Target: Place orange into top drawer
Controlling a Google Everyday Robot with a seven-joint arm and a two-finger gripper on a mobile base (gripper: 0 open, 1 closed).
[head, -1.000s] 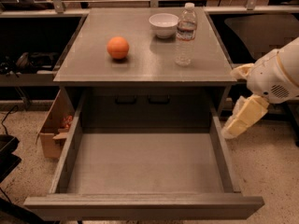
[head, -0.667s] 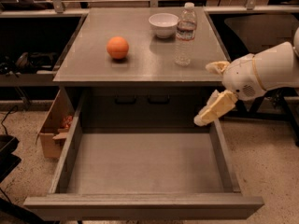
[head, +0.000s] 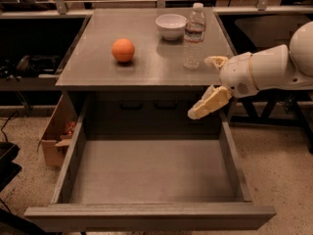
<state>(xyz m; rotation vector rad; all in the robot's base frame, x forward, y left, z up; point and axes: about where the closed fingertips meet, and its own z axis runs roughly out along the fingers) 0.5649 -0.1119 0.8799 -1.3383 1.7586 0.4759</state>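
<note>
Next, my gripper goes to the orange on the grey cabinet top and closes around the orange's middle [head: 123, 51].
The orange [head: 122, 50] sits on the flat grey cabinet top [head: 98, 67], left of centre. The top drawer [head: 146, 170] is pulled out below it, and its grey floor is bare. My gripper [head: 199, 87] reaches in from the right on a white arm. It hangs at the cabinet top's front right edge, above the drawer's back right corner. Its two cream fingers [head: 209, 103] are spread apart with nothing between them. It is well to the right of the orange and does not touch it.
A white bowl [head: 170, 26] and a clear water bottle [head: 194, 35] stand on the back right of the cabinet top, close to the gripper. A cardboard box [head: 55, 136] sits on the floor left of the drawer. Dark shelving flanks both sides.
My gripper and arm have moved left from the right edge of view toward the cabinet's front right corner. The orange, bowl, bottle and drawer have not moved.
</note>
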